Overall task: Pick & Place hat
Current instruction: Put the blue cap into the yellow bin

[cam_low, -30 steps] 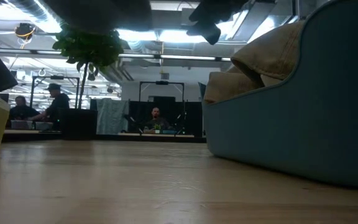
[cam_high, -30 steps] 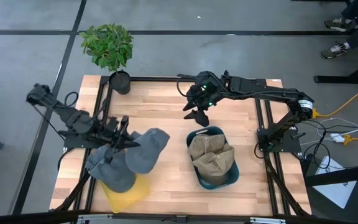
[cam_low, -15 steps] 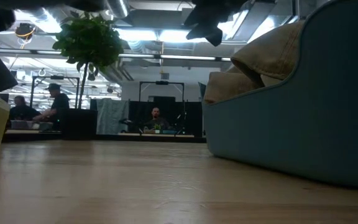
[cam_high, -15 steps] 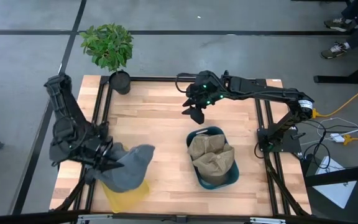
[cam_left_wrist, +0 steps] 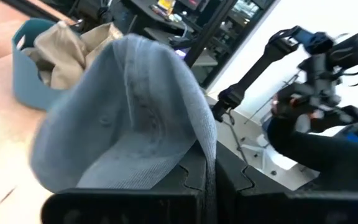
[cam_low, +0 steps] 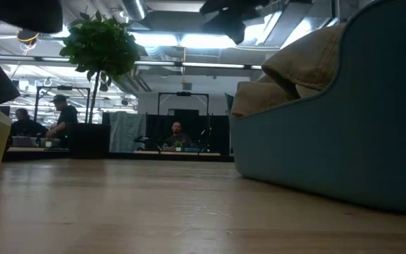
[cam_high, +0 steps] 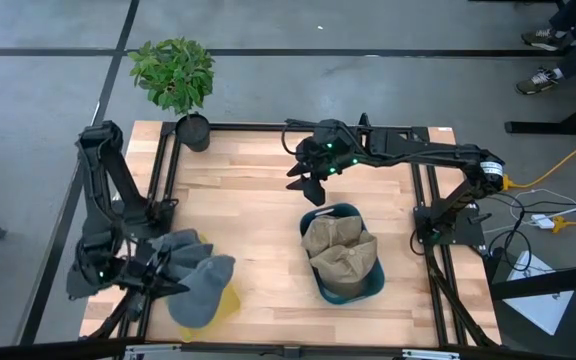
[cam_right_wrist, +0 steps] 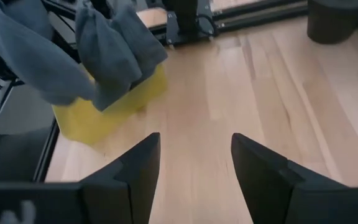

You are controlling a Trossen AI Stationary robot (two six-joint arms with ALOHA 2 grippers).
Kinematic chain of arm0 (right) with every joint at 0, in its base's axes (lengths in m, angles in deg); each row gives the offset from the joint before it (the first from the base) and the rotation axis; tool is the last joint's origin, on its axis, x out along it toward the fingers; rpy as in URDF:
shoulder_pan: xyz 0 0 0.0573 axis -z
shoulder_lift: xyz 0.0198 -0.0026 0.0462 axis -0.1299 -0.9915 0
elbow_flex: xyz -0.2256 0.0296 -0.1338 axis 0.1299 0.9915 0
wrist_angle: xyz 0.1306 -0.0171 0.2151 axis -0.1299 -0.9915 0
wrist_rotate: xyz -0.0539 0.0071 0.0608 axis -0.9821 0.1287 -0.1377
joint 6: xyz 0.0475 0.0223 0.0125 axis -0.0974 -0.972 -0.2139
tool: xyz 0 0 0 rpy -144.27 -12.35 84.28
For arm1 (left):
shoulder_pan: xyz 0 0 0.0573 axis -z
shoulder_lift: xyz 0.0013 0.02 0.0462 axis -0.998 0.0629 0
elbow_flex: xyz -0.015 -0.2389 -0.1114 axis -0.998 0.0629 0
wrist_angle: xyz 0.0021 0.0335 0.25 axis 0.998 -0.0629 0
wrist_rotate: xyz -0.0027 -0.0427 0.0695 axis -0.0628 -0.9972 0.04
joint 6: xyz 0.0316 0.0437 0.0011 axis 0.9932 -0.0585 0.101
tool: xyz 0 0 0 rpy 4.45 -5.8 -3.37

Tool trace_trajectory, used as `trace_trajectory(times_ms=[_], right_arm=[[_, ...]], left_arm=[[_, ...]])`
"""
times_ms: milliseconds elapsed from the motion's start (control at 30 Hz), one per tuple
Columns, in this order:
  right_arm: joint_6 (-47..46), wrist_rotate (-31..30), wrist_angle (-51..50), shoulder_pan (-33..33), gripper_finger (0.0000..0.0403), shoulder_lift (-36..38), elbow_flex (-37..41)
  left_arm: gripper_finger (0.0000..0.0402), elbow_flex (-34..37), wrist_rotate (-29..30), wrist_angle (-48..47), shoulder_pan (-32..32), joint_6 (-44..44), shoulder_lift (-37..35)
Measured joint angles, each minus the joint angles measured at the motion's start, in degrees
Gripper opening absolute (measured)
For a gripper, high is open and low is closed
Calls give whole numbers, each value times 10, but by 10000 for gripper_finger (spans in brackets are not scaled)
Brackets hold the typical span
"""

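Observation:
The grey hat is in my left gripper. It will let go of the hat in the near part of the yellow bin [cam_high: 202, 303], beside the grey cloth.
A grey hat [cam_high: 202, 288] [cam_left_wrist: 129, 112] hangs over the yellow bin [cam_high: 224, 302] at the table's near left corner, with my left gripper [cam_high: 160, 281] shut on it. More grey cloth [cam_high: 174, 246] lies just beyond it, toward the far edge. The right wrist view shows grey hats [cam_right_wrist: 118, 43] above the yellow bin [cam_right_wrist: 110, 102]. My right gripper [cam_high: 308, 184] [cam_right_wrist: 194, 165] stands open in the air beyond the teal basket [cam_high: 344, 268], with nothing between its fingers. My left gripper pinches the grey hat's rim [cam_left_wrist: 207, 163] between its two fingers. The fingers lie about level and come from the table's left side. The hat is lifted, its hollow inside turned toward the wrist camera, and its crown reaches out past the fingertips over the yellow bin.
The teal basket [cam_low: 344, 127] holds tan hats [cam_high: 340, 252] at the table's right middle. A potted plant [cam_high: 176, 78] stands at the far left corner. Bare wood [cam_high: 258, 200] lies between the bin and the basket. People sit in the room behind.
My left gripper has swung toward the table's near left corner and sunk a little, rolling as it went. It has carried the grey hat from the middle left of the table to over the yellow bin. It has stayed shut on the hat.

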Motion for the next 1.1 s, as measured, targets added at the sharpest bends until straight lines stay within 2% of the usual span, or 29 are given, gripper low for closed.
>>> trace_trajectory(times_ms=[200,333,500,767,1100], right_arm=[[1,0,27,-3,196,0,0],[2,0,32,-3,196,0,0],[2,1,39,-3,196,0,0],[7,1,49,-3,196,0,0],[16,-9,51,-3,196,0,0]], left_arm=[[3,0,12,0,11,-68,62],[3,0,41,0,18,-89,93],[3,0,81,0,33,-52,114],[3,0,137,0,73,69,103],[3,0,127,-12,87,86,102]])
